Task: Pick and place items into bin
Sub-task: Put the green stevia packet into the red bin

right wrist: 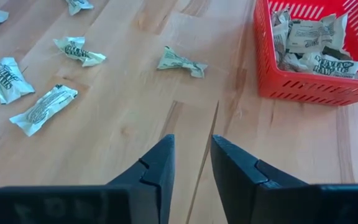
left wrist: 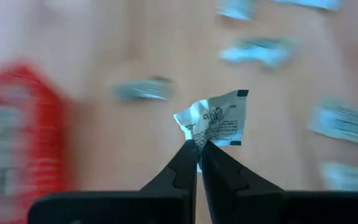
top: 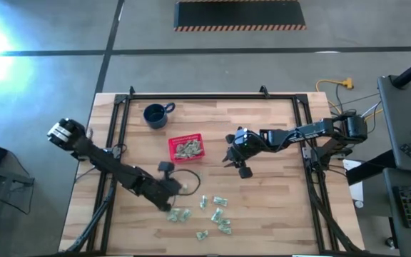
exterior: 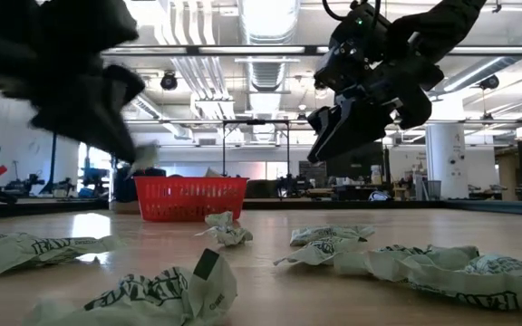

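Next, I open my left gripper to let go of the wrapped item on the wrapped items inside the red latticed bin [top: 183,150], opposite my right gripper. The held item is now between bin and loose items.
Several pale green-and-white wrapped items [top: 218,214] lie loose on the wooden table near its front edge, and more lie inside the red latticed bin [top: 185,148]. My left gripper [top: 183,188] is between the bin and the loose items, shut on one item [left wrist: 216,120]. My right gripper [top: 235,158] hangs above the table just right of the bin [right wrist: 316,87], open with nothing between its fingers [right wrist: 160,162]. My left gripper pinches the wrapped item by a crinkled corner [left wrist: 194,142] between its two fingertips [left wrist: 182,163]. The rest of the wrapper stands out beyond the fingertips, lifted clear of the table.
A dark blue mug [top: 155,115] stands on the table behind and left of the bin. A black frame [top: 191,95] runs along the table's far edge and sides. Bare wood lies between the bin and the loose items [right wrist: 42,109].
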`<control>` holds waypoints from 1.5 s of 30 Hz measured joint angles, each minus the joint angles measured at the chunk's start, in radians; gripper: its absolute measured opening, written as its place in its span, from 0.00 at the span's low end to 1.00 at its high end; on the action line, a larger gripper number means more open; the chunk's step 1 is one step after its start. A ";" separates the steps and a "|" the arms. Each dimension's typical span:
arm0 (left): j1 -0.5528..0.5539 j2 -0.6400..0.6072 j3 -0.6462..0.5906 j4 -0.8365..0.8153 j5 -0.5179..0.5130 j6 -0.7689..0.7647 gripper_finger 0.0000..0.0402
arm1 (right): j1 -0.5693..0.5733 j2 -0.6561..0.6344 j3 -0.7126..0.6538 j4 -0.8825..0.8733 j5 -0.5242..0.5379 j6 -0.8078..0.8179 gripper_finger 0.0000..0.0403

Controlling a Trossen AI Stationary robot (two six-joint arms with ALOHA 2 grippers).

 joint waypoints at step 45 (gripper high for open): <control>0.377 -0.125 0.023 -0.245 -0.102 0.058 0.41 | 0.028 0.000 -0.086 0.218 -0.142 -0.006 0.22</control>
